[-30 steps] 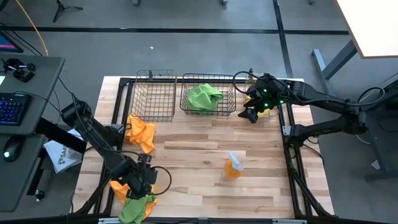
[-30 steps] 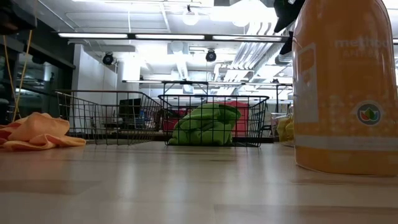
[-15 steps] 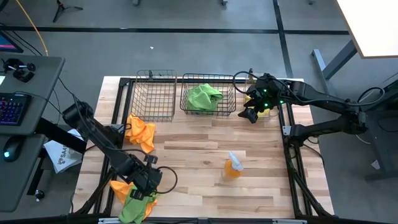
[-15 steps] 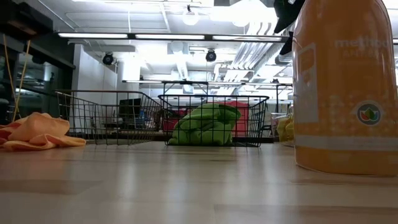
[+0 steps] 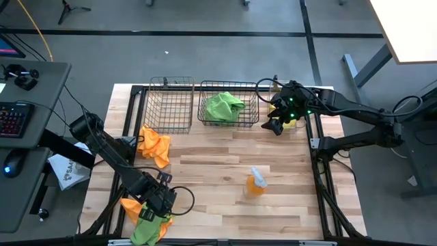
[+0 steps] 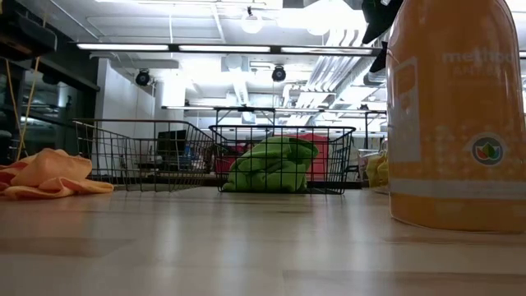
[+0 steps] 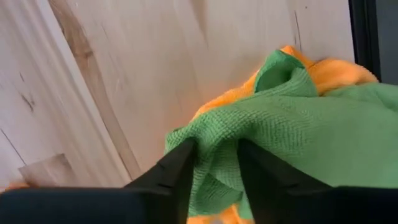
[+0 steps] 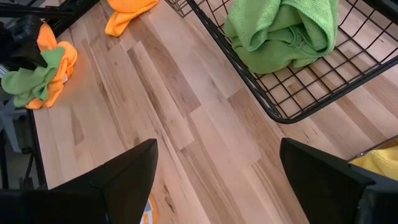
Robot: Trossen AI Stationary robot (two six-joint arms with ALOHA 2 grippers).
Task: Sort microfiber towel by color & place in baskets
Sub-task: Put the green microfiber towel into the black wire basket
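Next, my left gripper closes and pinches the lime green towel alone [image 7: 249,124], because the orange towel sticks out under the lime green towel beside its fingers.
Near the table's near-left corner, a lime green towel [image 5: 147,229] [image 7: 292,124] lies bunched on an orange towel [image 5: 131,208] [image 7: 329,71]. My left gripper [image 5: 153,206] [image 7: 216,147] is down on this pile, still open around the green towel. A second orange towel [image 5: 154,143] [image 6: 49,174] lies before the empty left wire basket [image 5: 169,102]. The right wire basket [image 5: 254,109] holds a green towel [image 5: 224,106] [image 8: 283,28]. My right gripper [image 5: 274,126] [image 8: 217,146] hangs open beside the clear bin [image 5: 293,121], which holds a yellow towel [image 8: 380,163]. My left gripper holds its two fingers [image 7: 180,171] apart on either side of a fold of the green towel [image 7: 214,127], coming from above and pointing down. The towel still lies on the orange towel and the table, slack and bunched.
An orange spray bottle [image 5: 256,182] [image 6: 456,115] stands on the table's right-centre part, close before the low camera. The wood between the bottle and the baskets is bare. The black table frame [image 7: 364,31] runs right beside the pile.
My left gripper has moved a little toward the table's near edge and come down onto the green and orange pile. The towels have kept their places. My right arm has kept still.
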